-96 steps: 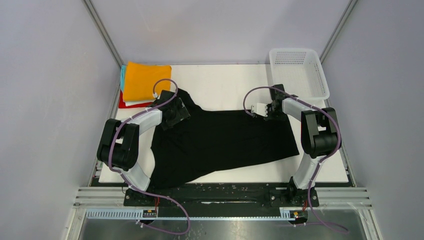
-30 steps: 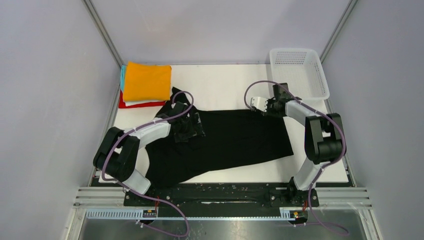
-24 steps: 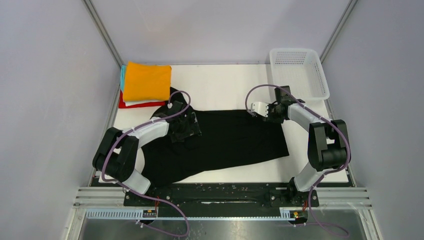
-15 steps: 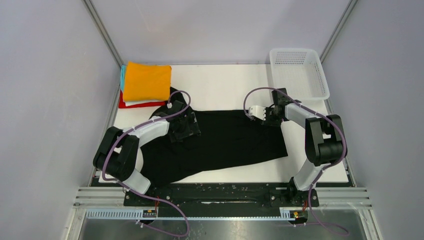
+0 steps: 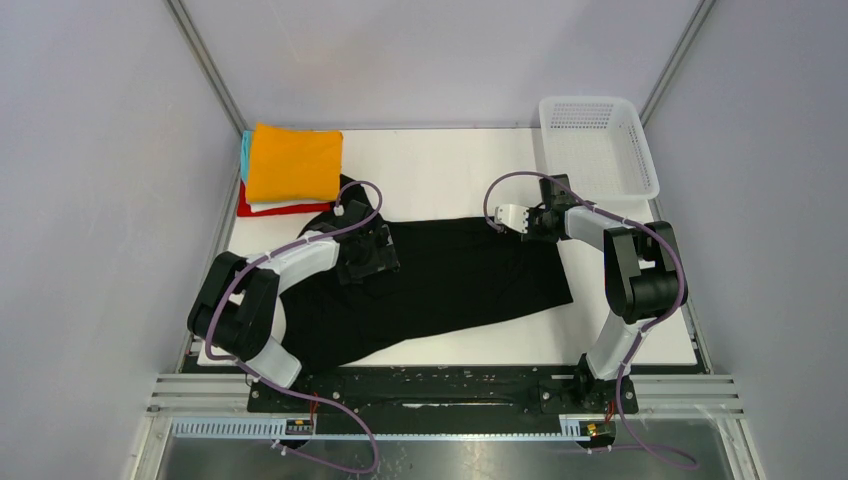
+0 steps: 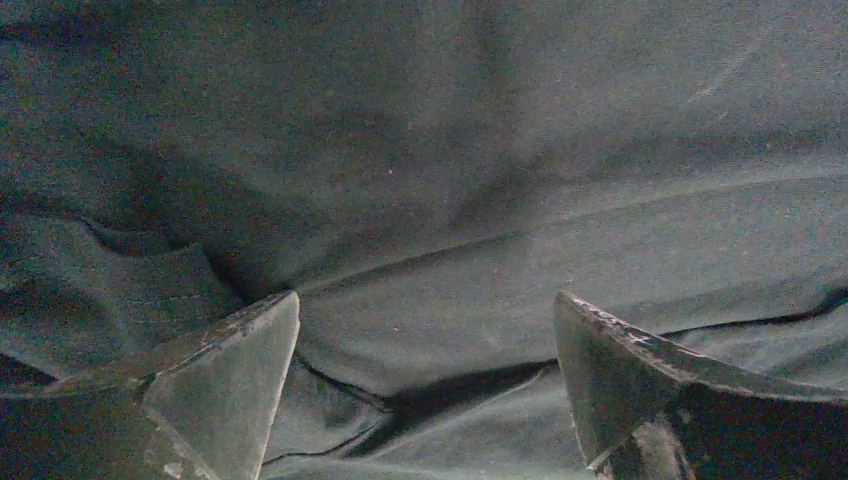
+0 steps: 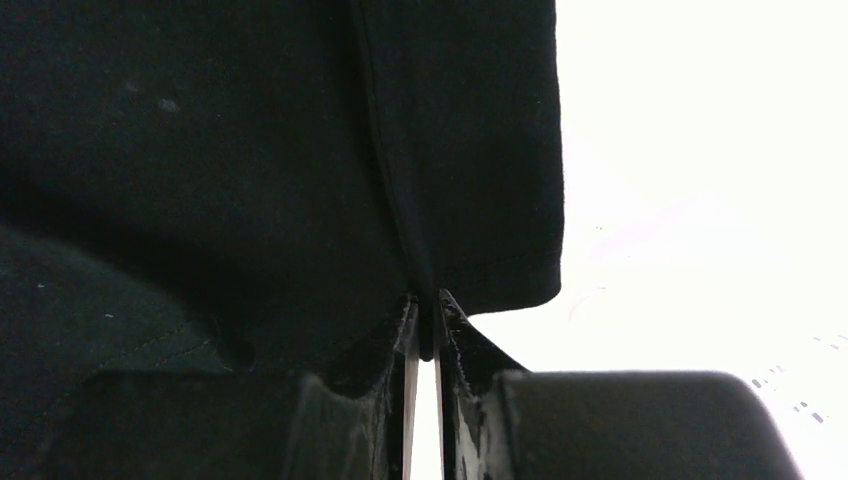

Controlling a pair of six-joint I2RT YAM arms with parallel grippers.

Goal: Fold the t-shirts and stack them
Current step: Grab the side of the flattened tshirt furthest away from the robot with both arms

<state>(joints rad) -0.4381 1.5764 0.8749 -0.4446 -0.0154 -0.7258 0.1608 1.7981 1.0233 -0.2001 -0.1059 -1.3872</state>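
Note:
The right gripper is pinching a crease beside the black t-shirt's corner, so it needs to open and grip the t-shirt's edge nearer that corner [image 7: 520, 298] to smooth the crease flat.
The large black t-shirt [image 5: 450, 275] lies spread across the white table [image 5: 440, 180]. My left gripper [image 5: 362, 258] is open and hovers low over its left part; in the left wrist view black cloth [image 6: 420, 200] fills the space between the spread fingers [image 6: 225, 385]. My right gripper [image 5: 527, 226] is shut on the shirt's upper right edge; in the right wrist view a fold of black cloth [image 7: 425, 290] is pinched between the fingertips. A stack of folded shirts sits at the back left: orange [image 5: 293, 163] on top, white [image 5: 275, 207], red [image 5: 245, 208] and teal [image 5: 245, 150] beneath.
A white plastic mesh basket [image 5: 597, 143] stands at the back right corner. Metal frame rails run along the near edge [image 5: 440, 395]. Grey walls close in the left, right and back sides.
The whole shirt has shifted a little to the left, the spread cloth staying about as wide as before. The left gripper moved from the shirt's upper left corner onto its left part and stays there.

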